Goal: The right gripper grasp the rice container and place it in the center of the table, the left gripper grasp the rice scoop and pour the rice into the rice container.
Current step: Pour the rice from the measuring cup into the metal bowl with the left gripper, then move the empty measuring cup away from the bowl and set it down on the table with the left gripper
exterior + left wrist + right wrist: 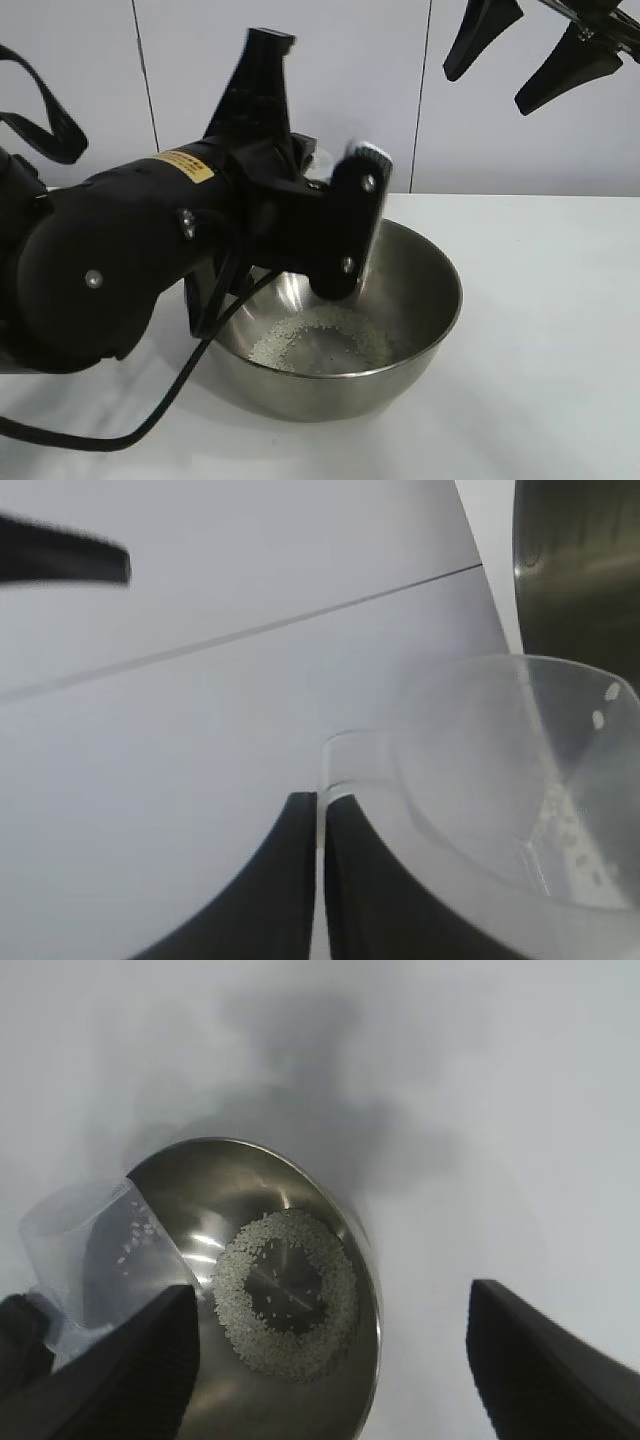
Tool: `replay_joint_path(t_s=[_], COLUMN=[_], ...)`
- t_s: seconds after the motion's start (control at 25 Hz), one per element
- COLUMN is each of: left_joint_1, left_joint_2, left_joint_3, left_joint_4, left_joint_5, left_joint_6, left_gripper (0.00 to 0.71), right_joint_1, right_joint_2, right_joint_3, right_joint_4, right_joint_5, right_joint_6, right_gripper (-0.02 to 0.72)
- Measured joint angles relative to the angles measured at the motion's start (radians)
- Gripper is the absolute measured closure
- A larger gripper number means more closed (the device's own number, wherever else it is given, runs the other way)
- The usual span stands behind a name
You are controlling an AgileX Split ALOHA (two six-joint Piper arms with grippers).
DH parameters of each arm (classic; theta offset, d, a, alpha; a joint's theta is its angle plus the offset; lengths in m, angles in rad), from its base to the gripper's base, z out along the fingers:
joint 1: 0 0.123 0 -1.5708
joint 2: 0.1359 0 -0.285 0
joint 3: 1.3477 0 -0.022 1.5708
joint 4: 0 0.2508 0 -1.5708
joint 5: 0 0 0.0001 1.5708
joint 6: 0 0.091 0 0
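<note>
I need to let go of the rice scoop with my left gripper on the white table (124,335) beside the rice container, under the bulky arm.
The rice container (425,290), a shiny steel bowl, stands on the white table (550,390) with rice (320,340) spread in a ring on its bottom. My left gripper (320,815) is shut on the handle tab of the clear rice scoop (500,770). The scoop is tipped at the bowl's rim, and only a few grains cling inside it. In the right wrist view the scoop (90,1250) hangs over the bowl's (345,1220) edge above the rice (285,1295). My right gripper (530,55) hovers high above the bowl, open and holding nothing.
The bulky left arm (110,270) and its cable (180,385) fill the near left of the exterior view. A white panelled wall (350,60) stands behind the table. Bare tabletop lies to the right of the bowl.
</note>
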Motion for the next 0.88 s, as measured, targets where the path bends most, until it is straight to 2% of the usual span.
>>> replay_joint_path(t_s=[0.16, 0.32, 0.44, 0.56, 0.72, 0.88], left_joint_1=[0.0, 0.0, 0.001, 0.026, 0.114, 0.248], left_joint_2=[-0.034, -0.119, -0.191, -0.259, -0.34, -0.386], left_joint_3=[0.0, 0.0, 0.0, 0.0, 0.0, 0.004], left_joint_4=[-0.183, -0.283, -0.339, -0.372, -0.38, -0.335], left_joint_5=[-0.028, -0.023, 0.016, 0.088, 0.226, 0.426], left_joint_6=[-0.216, -0.43, -0.575, -0.683, -0.841, -0.989], left_gripper=[0.701, 0.701, 0.701, 0.701, 0.701, 0.701], right_joint_1=[0.0, 0.0, 0.0, 0.0, 0.0, 0.0], right_joint_2=[0.0, 0.0, 0.0, 0.0, 0.0, 0.0], right_joint_3=[0.0, 0.0, 0.0, 0.0, 0.0, 0.0], right_joint_4=[0.0, 0.0, 0.0, 0.0, 0.001, 0.001], right_joint_5=[0.0, 0.0, 0.0, 0.0, 0.0, 0.0], right_joint_6=[0.0, 0.0, 0.0, 0.0, 0.0, 0.0], right_gripper=[0.186, 0.186, 0.186, 0.186, 0.186, 0.186])
